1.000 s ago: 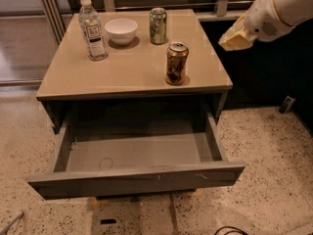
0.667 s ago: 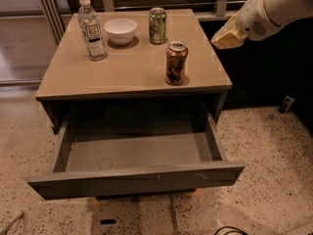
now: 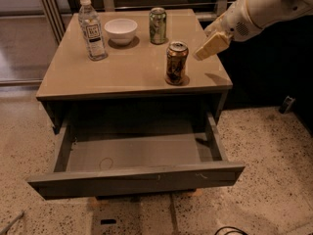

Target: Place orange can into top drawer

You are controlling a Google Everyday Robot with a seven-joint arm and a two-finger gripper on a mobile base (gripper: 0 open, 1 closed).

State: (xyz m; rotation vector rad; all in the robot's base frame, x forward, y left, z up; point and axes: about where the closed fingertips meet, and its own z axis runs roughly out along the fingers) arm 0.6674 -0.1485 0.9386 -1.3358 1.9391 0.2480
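Note:
Next, my gripper closes around the upper half of the orange can (image 3: 177, 58), just under the can's silver top.
The orange can (image 3: 176, 62) stands upright near the right front of the tan cabinet top (image 3: 127, 67). It is orange-brown with dark markings and a silver top. The top drawer (image 3: 137, 180) is pulled out below the cabinet top, and its dark grey inside holds nothing. My gripper (image 3: 209, 46) hangs from the white arm at the upper right, just to the right of the orange can and a little above the cabinet top. It is not touching the can.
A green can (image 3: 157, 25), a white bowl (image 3: 121, 30) and a clear water bottle (image 3: 92, 28) stand at the back of the cabinet top. Speckled floor lies around the cabinet. A dark cable (image 3: 230, 230) lies on the floor at the front.
My gripper has moved left and down, closer to the orange can. The can, the drawer and the other objects have not moved.

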